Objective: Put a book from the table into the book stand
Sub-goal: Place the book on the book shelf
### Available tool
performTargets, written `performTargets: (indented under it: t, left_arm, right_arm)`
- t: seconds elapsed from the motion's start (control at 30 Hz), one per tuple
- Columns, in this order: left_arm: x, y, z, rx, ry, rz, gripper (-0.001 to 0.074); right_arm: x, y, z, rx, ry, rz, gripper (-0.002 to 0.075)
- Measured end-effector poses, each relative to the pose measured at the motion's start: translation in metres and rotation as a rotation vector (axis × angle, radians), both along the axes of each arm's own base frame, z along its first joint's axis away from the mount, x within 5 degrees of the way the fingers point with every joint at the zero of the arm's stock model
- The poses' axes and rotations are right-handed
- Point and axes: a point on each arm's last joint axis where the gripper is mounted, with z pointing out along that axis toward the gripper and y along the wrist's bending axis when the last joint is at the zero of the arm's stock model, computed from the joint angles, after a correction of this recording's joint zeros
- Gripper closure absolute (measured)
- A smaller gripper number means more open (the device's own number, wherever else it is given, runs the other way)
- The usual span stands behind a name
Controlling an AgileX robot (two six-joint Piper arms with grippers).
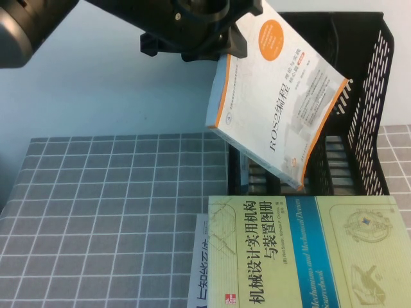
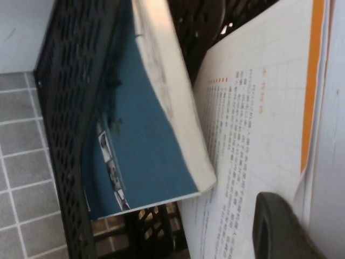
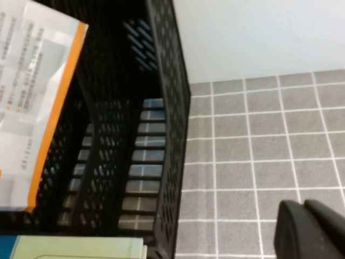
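The robot's left gripper should release the white and orange ROS book in the middle slot of the black mesh book stand [image 1: 299, 183]. The ROS book is tilted in the air above it.
My left gripper [image 1: 226, 56] hangs from the top of the high view, shut on the upper corner of a white and orange ROS book [image 1: 282, 96]. The book is tilted in the air over the black mesh book stand [image 1: 369, 96]. In the left wrist view one dark finger [image 2: 280, 226] presses on the book's printed cover [image 2: 253, 135]. A blue book [image 2: 145, 140] stands in a slot of the stand [image 2: 64, 135]. My right gripper [image 3: 310, 232] is shut and empty above the grey cloth, beside the stand [image 3: 167, 135]; it is out of the high view.
A yellow-green book [image 1: 308, 256] lies on a white book [image 1: 200, 276] at the table's front, just before the stand. The grey checked cloth [image 1: 109, 212] covers the table to the left. A pale wall is behind.
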Motion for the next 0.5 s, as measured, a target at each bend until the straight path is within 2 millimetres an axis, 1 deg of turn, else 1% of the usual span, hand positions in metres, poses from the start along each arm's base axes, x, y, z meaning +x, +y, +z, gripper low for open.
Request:
performTargets:
  t: [0.4,0.5]
  left_arm:
    - [-0.0040,0.0019,-0.0041,0.046,0.051,-0.016,0.0627]
    - [-0.0045,0.0036,-0.0005,0.057,0.039,-0.009,0.0627]
  right_arm:
    - [-0.0001,0.0011,0.0002,-0.009,-0.004,0.021,0.0729]
    - [-0.0001,0.0013,0.0002,-0.007,-0.003,0.022,0.0729]
